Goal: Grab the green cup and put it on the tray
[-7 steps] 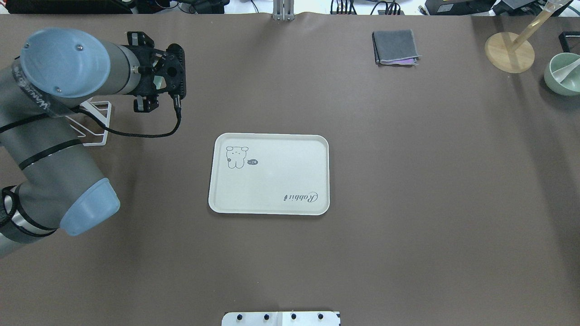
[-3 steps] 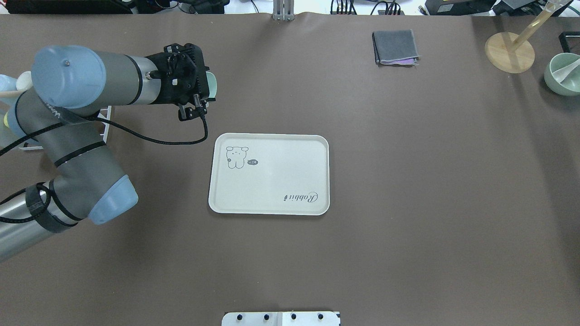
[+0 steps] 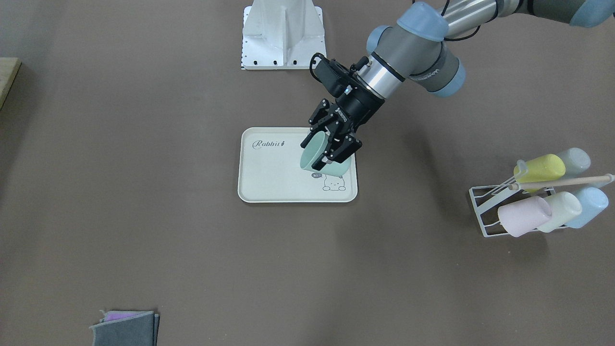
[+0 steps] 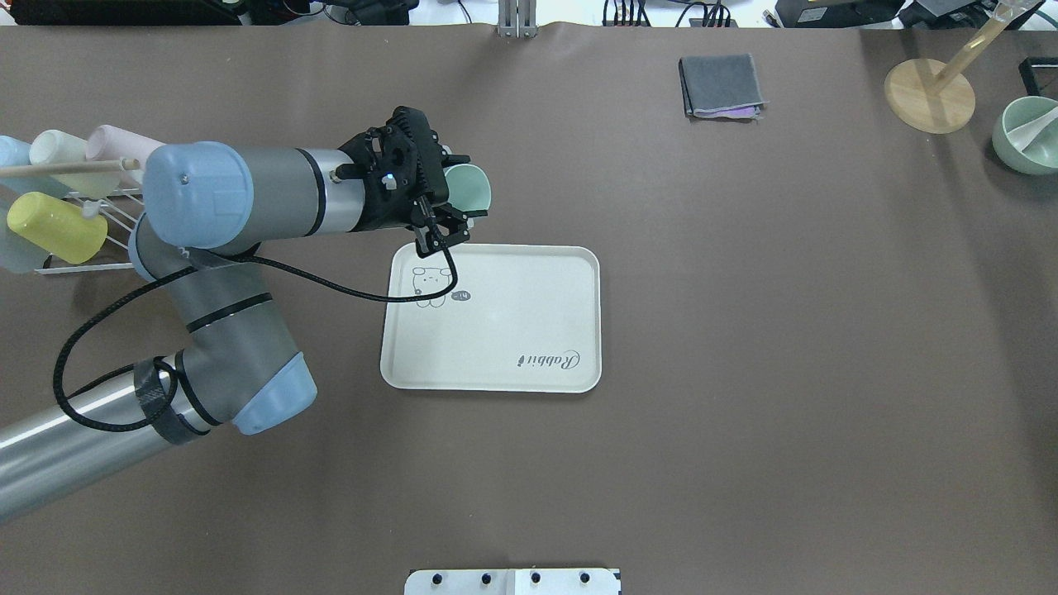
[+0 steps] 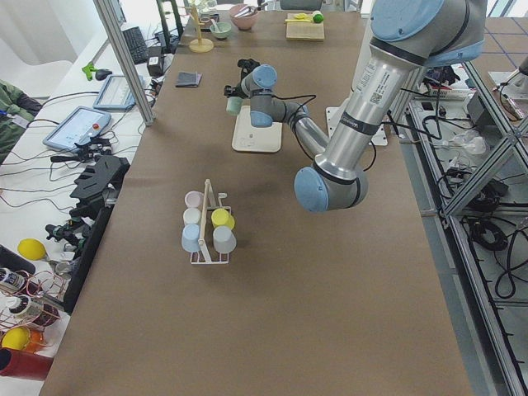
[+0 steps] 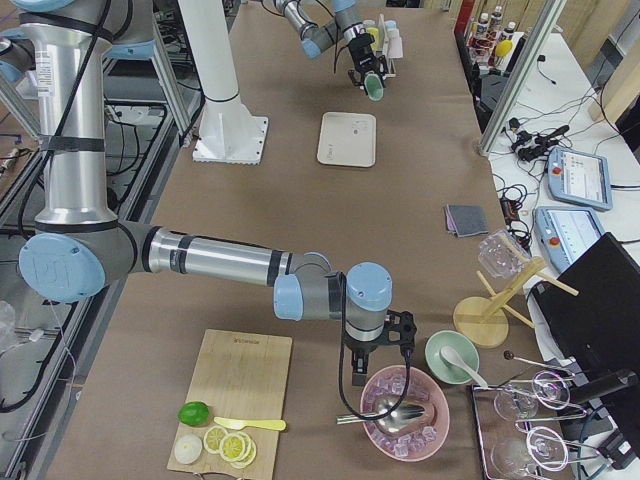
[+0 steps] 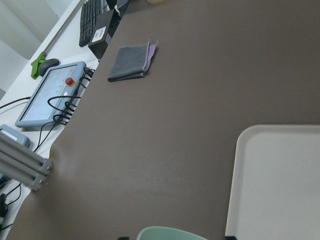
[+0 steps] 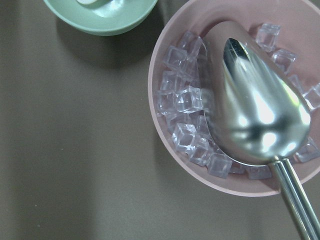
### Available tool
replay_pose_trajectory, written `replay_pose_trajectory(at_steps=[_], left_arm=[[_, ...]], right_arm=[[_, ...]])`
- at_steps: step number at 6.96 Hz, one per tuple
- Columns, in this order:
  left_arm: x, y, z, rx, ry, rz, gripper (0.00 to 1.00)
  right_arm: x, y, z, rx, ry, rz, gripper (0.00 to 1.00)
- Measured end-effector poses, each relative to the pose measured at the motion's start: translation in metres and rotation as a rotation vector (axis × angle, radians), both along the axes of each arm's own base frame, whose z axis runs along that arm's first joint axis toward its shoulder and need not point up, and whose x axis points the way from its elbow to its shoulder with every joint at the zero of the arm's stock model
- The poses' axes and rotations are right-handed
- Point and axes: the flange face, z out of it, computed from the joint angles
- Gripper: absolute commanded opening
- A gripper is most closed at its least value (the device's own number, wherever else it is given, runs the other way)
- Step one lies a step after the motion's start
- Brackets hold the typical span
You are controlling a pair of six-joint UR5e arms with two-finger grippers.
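Note:
Next, I release the green cup, now tilted above the tray's bunny-drawing end, from my left gripper on the tray [image 3: 288,161] between the Rabbit lettering and the bunny drawing.
My left gripper [image 3: 314,154] is shut on the mint green cup [image 3: 337,168] and holds it tilted on its side in the air. The cup hangs over the bunny-drawing end of the cream tray [image 3: 274,180]. From overhead the green cup [image 4: 473,190] sits just beyond the far-left corner of the tray [image 4: 504,322], with the left gripper [image 4: 455,198] around it. The left wrist view catches the cup's rim [image 7: 172,233] and the tray's corner [image 7: 280,185]. My right gripper [image 6: 376,345] hovers over a pink bowl of ice; I cannot tell whether it is open or shut.
A white wire rack [image 4: 134,196] with several pastel cups lies left of the tray. A folded grey cloth [image 4: 721,85], a wooden stand [image 4: 930,95] and a green bowl [image 4: 1029,136] sit at the far right. A metal spoon [image 8: 255,110] rests in the ice bowl [image 8: 172,150].
My left arm has swung right from the cup rack toward the tray, carrying the green cup, and the cup now hangs at the tray's far-left corner.

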Motion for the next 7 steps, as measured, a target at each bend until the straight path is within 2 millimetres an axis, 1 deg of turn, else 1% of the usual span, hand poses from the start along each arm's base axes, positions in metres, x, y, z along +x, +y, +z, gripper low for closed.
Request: replay_pose_trajectory(at_steps=[1,2,3,4,5,7], left_arm=[[0.021,0.003,-0.01,-0.011,0.083,0.024,0.34],[0.04,0.003,-0.009,-0.015,0.164,0.047,0.34],[0.056,0.003,0.001,-0.02,0.25,0.07,0.34],[0.069,0.003,0.017,-0.03,0.325,0.099,0.35],[0.078,0.003,0.035,-0.038,0.377,0.125,0.35],[0.09,0.002,0.085,-0.066,0.44,0.166,0.35]], right_arm=[[0.0,0.0,0.0,0.002,0.0,0.0,1.0],[0.0,0.0,0.001,0.002,0.0,-0.001,1.0],[0.0,0.001,0.001,0.0,0.0,-0.001,1.0],[0.0,0.002,0.002,-0.002,0.0,-0.001,1.0],[0.0,0.002,0.002,-0.003,0.0,-0.001,1.0],[0.0,0.002,0.003,-0.003,0.0,-0.001,1.0]])
